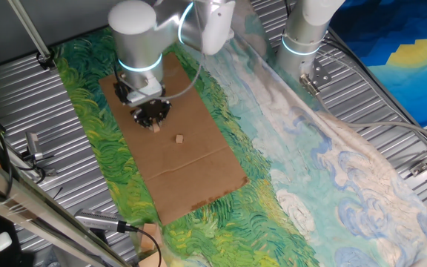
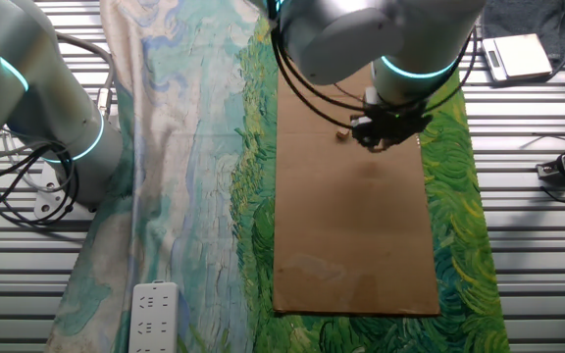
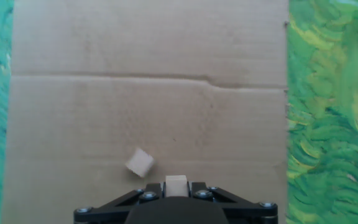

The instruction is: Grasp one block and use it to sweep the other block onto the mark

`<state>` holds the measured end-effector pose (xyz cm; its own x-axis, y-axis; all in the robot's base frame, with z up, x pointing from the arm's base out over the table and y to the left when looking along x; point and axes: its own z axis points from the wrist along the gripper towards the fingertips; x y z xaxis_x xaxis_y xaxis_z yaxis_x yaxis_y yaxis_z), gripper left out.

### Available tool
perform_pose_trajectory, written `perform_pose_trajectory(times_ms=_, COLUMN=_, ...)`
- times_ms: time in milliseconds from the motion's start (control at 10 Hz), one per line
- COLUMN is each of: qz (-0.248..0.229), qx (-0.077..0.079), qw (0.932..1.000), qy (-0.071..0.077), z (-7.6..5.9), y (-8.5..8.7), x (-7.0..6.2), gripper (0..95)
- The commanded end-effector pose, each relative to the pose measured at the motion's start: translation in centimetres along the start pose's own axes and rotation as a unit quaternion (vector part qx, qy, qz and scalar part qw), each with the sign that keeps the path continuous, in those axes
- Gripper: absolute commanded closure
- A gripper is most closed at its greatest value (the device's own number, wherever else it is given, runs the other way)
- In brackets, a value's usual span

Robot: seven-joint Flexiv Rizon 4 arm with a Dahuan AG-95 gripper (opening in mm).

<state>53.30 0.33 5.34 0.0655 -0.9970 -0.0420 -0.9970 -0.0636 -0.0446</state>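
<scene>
I will let go of the held cube on the cardboard point(image 1: 162, 121) just behind the loose tan cube, toward the arm.
My gripper point(image 3: 176, 186) is shut on a small tan wooden cube point(image 3: 176, 183), held between the two black fingers at the bottom of the hand view. The other tan cube point(image 3: 140, 162) lies loose on the brown cardboard sheet point(image 3: 148, 93), just ahead and left of the held cube, turned at an angle. In one fixed view the gripper point(image 1: 154, 122) hangs over the cardboard's upper part with the held cube point(image 1: 155, 127) at its tip, and the loose cube point(image 1: 178, 138) lies a short way beside it. The loose cube also shows in the other fixed view point(image 2: 342, 135). The round black mark is not in view.
The cardboard point(image 1: 191, 170) lies on a green and blue painted cloth point(image 1: 288, 148) over a ribbed metal table. A second arm's base point(image 1: 302, 37) stands at the back. A white power strip point(image 2: 153, 314) and cables lie near the edges.
</scene>
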Motion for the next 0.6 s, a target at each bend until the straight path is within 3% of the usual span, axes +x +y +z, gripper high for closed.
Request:
perform_pose_trajectory(times_ms=100, qz=0.001, qx=0.000, qw=1.0000, qy=-0.001, z=0.1, y=0.7, x=0.8, gripper=95.0)
perform_pose_trajectory(times_ms=600, qz=0.002, qx=-0.003, qw=1.0000, qy=-0.008, z=0.9, y=2.5, x=1.8, gripper=95.0)
